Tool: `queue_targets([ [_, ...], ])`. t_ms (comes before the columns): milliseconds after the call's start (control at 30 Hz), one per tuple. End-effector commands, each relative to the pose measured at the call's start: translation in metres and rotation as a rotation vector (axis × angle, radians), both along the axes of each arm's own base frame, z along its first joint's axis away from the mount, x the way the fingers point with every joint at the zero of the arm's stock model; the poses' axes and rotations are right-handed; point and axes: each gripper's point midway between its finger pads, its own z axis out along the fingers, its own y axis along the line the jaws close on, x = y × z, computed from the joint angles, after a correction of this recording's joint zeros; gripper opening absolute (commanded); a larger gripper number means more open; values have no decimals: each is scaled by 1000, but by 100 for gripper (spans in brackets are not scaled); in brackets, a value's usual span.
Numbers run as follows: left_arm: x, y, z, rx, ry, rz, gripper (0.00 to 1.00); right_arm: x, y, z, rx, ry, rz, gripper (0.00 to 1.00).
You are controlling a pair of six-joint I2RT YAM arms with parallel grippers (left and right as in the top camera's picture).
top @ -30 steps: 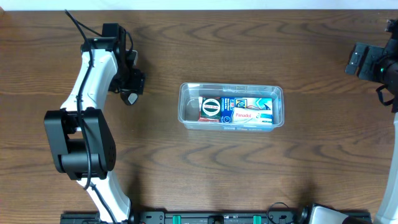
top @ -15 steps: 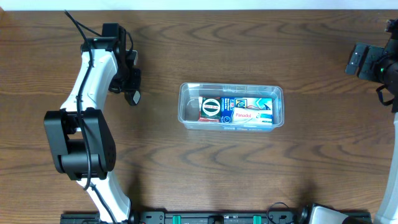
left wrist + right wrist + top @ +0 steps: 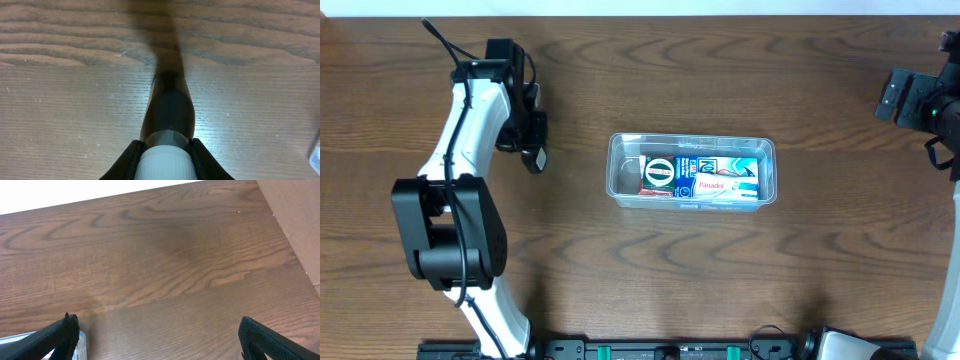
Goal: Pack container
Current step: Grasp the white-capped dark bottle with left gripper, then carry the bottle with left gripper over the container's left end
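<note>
Next, my left gripper lets go of the dark brown bottle in the clear container's empty end (image 3: pixel 627 178) next to the green box.
The clear plastic container (image 3: pixel 690 138) sits mid-table and holds several small boxes, one a blue and white Panadol box (image 3: pixel 718 185). Well to its left, my left gripper (image 3: pixel 533 150) is shut on a dark brown bottle (image 3: pixel 170 107). In the left wrist view, my left gripper (image 3: pixel 165 145) clamps the bottle just below its white ribbed cap (image 3: pixel 165 162), and the body points away over the wood. My right gripper (image 3: pixel 160 340) is open and holds nothing. A corner of the container (image 3: pixel 81 345) shows by its left finger.
The dark wooden table (image 3: pixel 620 270) carries nothing else in view. The right arm (image 3: pixel 920 100) stays at the far right edge. A lighter surface (image 3: pixel 295 225) borders the table's far right in the right wrist view.
My left gripper has shut on the bottle, whose jaws stood wider a second ago. The right arm and the container have not moved.
</note>
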Motion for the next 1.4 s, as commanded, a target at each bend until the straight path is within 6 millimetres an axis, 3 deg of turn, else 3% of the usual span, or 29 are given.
queue_targets([
  [0, 3, -11, 42, -6, -110, 8, 20, -1, -3, 0, 10, -1, -21, 99],
  [167, -3, -28, 93, -30, -247, 28, 20, -1, -3, 0, 10, -1, -21, 99],
  [367, -24, -75, 153, -198, -386, 35, 20, -1, -3, 0, 10, -1, -21, 99],
  [567, -44, -116, 179, -280, -432, 2, 20, -1, -3, 0, 10, -2, -20, 99],
  [833, -66, -172, 175, -315, -394, -105, 20, -1, -3, 0, 10, -2, -20, 99],
  [1033, -71, -182, 159, -243, -376, -86, 20, -1, -3, 0, 10, -1, -21, 99],
  [1367, -67, -186, 113, -146, -269, -64, 20, -1, -3, 0, 10, -2, -20, 99],
])
